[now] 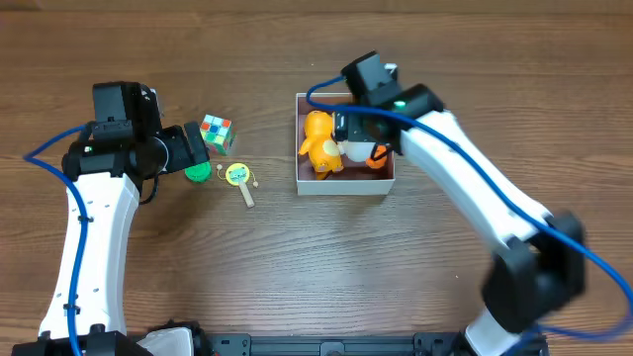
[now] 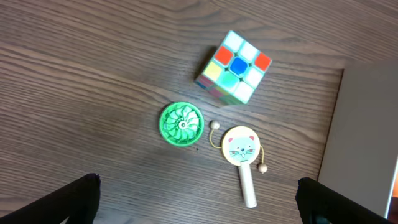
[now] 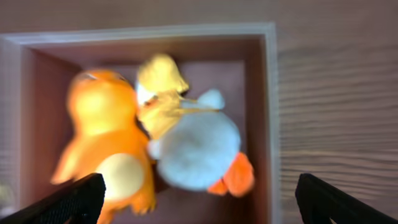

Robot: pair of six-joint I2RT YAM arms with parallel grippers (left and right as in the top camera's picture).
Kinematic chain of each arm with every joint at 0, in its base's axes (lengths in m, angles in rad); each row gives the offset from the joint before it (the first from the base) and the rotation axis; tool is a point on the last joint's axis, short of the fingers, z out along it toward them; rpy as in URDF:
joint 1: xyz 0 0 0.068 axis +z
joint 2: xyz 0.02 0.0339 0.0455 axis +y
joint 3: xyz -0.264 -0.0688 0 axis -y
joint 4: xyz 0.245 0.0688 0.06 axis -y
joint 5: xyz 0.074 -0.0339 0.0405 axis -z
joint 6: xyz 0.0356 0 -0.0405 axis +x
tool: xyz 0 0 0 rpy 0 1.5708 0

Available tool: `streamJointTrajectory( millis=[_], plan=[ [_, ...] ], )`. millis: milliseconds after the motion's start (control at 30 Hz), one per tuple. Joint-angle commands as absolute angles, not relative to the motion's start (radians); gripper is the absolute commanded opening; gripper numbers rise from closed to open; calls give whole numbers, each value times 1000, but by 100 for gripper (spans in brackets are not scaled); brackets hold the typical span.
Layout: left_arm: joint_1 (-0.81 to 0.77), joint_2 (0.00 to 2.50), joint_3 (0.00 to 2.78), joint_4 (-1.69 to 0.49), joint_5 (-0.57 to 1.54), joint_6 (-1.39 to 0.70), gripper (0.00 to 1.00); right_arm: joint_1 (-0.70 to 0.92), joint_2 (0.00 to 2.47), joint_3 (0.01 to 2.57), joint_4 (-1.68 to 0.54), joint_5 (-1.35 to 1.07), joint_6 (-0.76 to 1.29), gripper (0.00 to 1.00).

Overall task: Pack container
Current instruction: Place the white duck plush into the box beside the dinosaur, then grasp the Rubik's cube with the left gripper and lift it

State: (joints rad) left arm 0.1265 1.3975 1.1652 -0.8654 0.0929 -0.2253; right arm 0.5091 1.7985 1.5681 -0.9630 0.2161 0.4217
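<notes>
The robot's left gripper will next move to the puzzle cube's opposite sides (image 1: 217, 133) (image 2: 235, 67), just beyond the green disc, and close there.
The container (image 1: 344, 186) is a small white-walled box with a pinkish-brown floor, right of the table's middle. It also fills the right wrist view (image 3: 268, 112). Inside lie an orange plush toy (image 1: 318, 140) (image 3: 106, 124) and a white duck toy with orange feet (image 1: 358, 151) (image 3: 196, 149). My right gripper (image 3: 199, 202) hangs open just above these toys, holding nothing. My left gripper (image 2: 199, 199) is open and empty above a cat-face rattle drum (image 2: 241, 149) (image 1: 238, 178), a green disc (image 2: 181, 124) (image 1: 198, 173) and a puzzle cube (image 2: 235, 66) (image 1: 217, 132).
The three loose toys lie on the wooden table left of the box. The box's white outer wall (image 2: 364, 137) shows at the right edge of the left wrist view. A black base runs along the table's front edge (image 1: 316, 346).
</notes>
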Motion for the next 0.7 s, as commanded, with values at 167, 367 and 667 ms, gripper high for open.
streamJointTrajectory(
  millis=[167, 367, 667],
  plan=[
    [131, 1405, 1188, -863, 89, -198, 100, 320, 1402, 1608, -1148, 188, 424, 100],
    [131, 1405, 1188, -856, 184, -289, 100, 142, 1335, 1607, -1290, 30, 477, 100],
    [123, 1653, 1472, -900, 168, -106, 100, 127, 1336, 1605, -1323, 12, 476, 100]
  ],
)
